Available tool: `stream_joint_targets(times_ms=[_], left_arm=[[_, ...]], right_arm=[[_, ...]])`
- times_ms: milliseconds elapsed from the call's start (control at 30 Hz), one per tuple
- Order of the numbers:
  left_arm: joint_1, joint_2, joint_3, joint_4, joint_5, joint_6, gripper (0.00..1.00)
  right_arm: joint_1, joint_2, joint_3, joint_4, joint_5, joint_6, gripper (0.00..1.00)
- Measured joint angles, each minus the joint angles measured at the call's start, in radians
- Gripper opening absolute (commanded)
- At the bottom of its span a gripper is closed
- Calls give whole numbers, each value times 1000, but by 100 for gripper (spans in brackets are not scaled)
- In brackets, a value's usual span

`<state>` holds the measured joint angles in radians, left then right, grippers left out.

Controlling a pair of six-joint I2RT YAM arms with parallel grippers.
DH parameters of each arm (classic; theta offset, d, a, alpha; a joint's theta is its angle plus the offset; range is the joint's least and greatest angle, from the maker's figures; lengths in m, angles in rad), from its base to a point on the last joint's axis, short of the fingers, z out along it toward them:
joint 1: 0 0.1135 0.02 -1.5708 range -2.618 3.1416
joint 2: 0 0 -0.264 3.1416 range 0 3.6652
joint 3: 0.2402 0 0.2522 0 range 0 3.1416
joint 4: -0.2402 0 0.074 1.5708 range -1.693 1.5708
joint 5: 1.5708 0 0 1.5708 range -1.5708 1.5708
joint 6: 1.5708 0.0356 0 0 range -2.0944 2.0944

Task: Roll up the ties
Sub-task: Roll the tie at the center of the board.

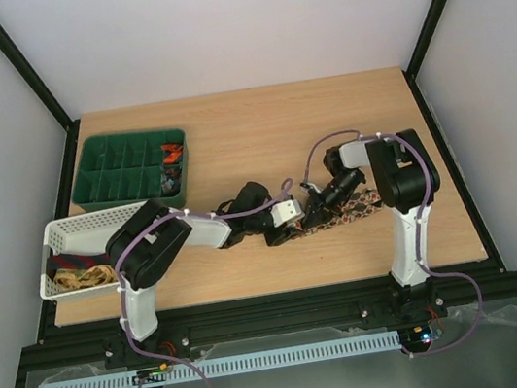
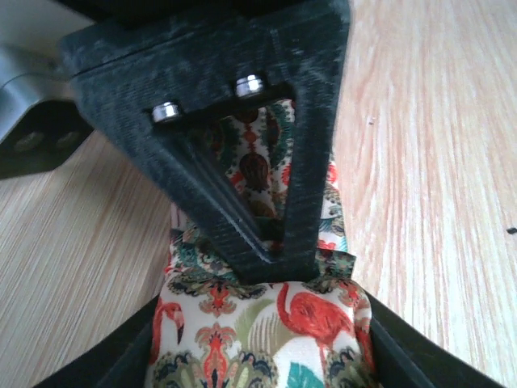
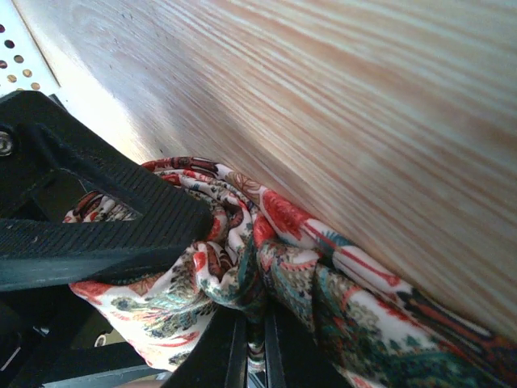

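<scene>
The tie bunches into folds where my grippers meet, so my left gripper will open, regrip the rolled end (image 2: 262, 327) and draw the tie straight before rolling on.
A floral tie with red flamingos on white (image 1: 359, 208) lies as a strip on the wooden table, its left end bunched between both grippers. My left gripper (image 1: 284, 232) holds the rolled end; in the left wrist view the tie (image 2: 250, 347) fills the gap between its two fingers (image 2: 404, 356). My right gripper (image 1: 320, 212) meets it from the right, and its black finger (image 2: 242, 162) presses down on the tie. In the right wrist view the right gripper (image 3: 254, 347) pinches a fold of the tie (image 3: 323, 267), beside the left gripper's ribbed finger (image 3: 105, 226).
A green compartment tray (image 1: 97, 170) at the back left holds an orange-red coil (image 1: 171, 152) and a dark coil (image 1: 169, 177). A white basket (image 1: 77, 226) at the left edge holds a gold-patterned tie (image 1: 85, 277) and a maroon one (image 1: 65, 262).
</scene>
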<state>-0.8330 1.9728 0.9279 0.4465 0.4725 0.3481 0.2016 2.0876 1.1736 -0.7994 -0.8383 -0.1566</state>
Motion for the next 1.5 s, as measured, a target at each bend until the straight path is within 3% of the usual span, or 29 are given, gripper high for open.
stream_joint_targets(times_ms=[67, 167, 267, 500, 700, 833, 900, 1000, 1133, 1500], left_arm=[[0, 0, -3, -7, -1, 16, 44], [3, -12, -23, -2, -3, 35, 42], [10, -47, -62, 6, -7, 49, 42], [14, -65, -89, -16, -17, 48, 42], [14, -64, -68, -49, -17, 25, 42], [14, -63, -56, -72, -17, 22, 45], [14, -61, -51, -80, -18, 19, 52], [15, -61, -50, -86, -20, 10, 64], [20, -61, -62, -83, -9, 0, 75], [20, -64, -93, 8, -10, -49, 80]], right_arm=[[4, 0, -2, 10, -6, 6, 9], [6, 0, -4, 19, -24, 8, 32], [8, -10, -2, 5, -59, 8, 44], [21, -72, 11, -16, -21, -24, 49], [69, -99, 15, -17, -25, -27, 44], [94, -97, 17, -7, -11, -29, 12], [96, -86, 32, -10, -6, -23, 2], [92, -73, 52, -20, 3, -29, 1], [62, -38, 69, -42, 20, -48, 1], [-40, 47, 64, -82, 15, -89, 1]])
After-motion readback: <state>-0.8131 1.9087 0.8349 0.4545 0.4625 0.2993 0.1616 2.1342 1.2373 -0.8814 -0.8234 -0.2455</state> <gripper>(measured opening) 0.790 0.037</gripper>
